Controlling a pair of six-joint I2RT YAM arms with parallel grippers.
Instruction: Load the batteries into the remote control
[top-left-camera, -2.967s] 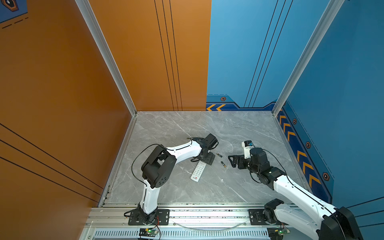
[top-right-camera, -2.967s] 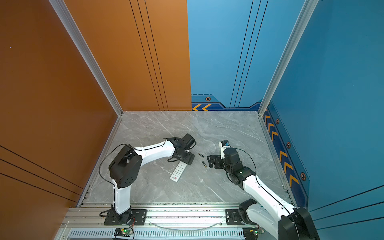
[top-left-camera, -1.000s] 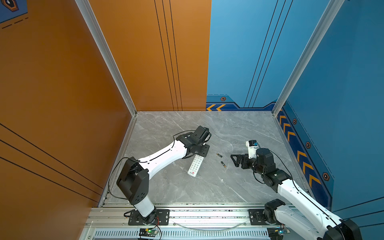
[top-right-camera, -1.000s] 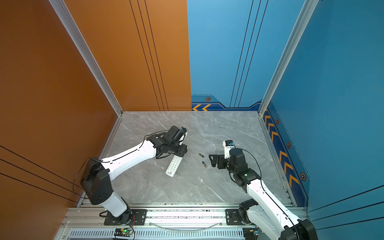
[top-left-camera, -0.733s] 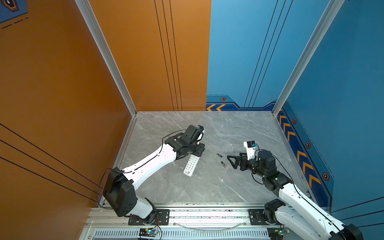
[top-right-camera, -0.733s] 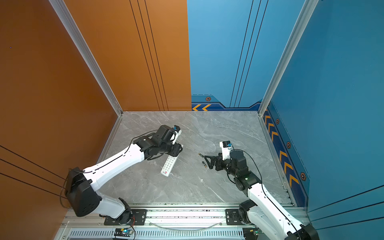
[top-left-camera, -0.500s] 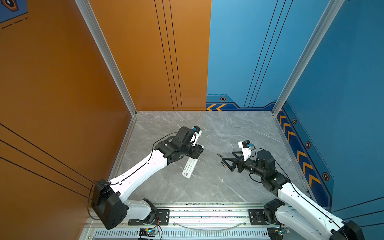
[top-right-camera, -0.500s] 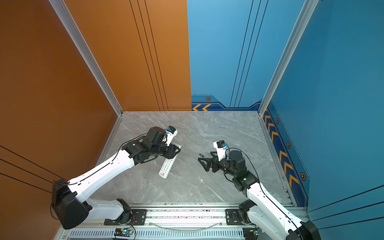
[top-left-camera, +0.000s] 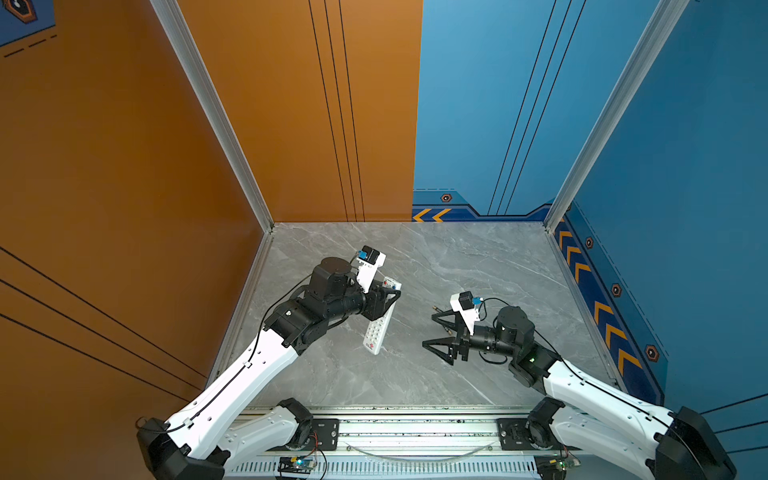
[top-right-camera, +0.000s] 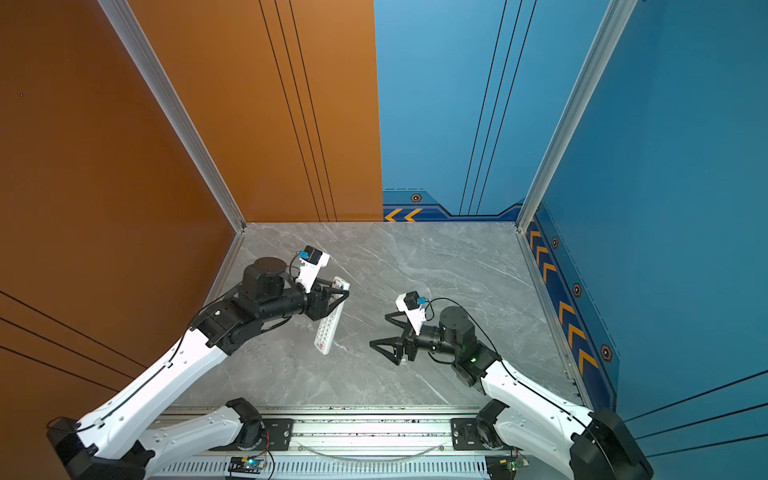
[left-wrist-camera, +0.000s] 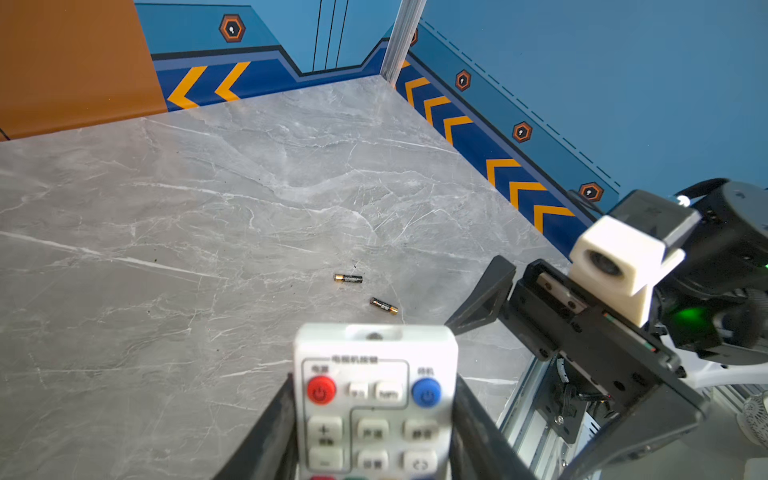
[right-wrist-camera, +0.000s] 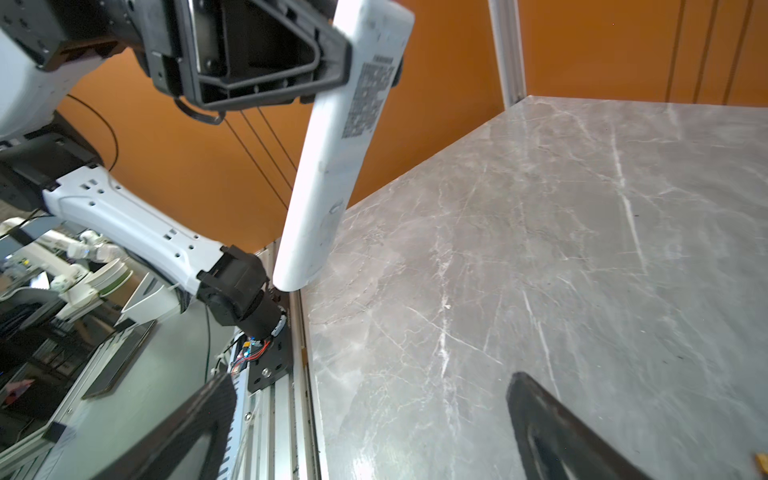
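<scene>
I should close my right gripper on the free lower end (top-left-camera: 376, 337) (right-wrist-camera: 316, 234) of the remote control, below the printed label and away from my left gripper.
My left gripper (top-left-camera: 390, 296) (top-right-camera: 340, 297) is shut on the remote control (top-left-camera: 379, 328) (top-right-camera: 329, 324) near its red and blue button end. It holds the remote control tilted above the table. The left wrist view shows the button face (left-wrist-camera: 374, 399) squeezed between both fingers. In the right wrist view its plain white back (right-wrist-camera: 332, 166) carries a printed label. Two batteries (left-wrist-camera: 348, 279) (left-wrist-camera: 384, 306) lie loose on the table beyond the remote. My right gripper (top-left-camera: 428, 330) (top-right-camera: 379, 330) (right-wrist-camera: 370, 424) hovers open and empty, facing the remote from the right.
The grey marble table (top-left-camera: 478, 257) is walled in orange on the left and blue at the back and right. A metal rail (top-left-camera: 415, 428) with both arm bases runs along the front edge.
My left arm has raised the remote off the table and drawn it toward the front left. My right gripper has lifted, moved left and turned toward the remote, still open.
</scene>
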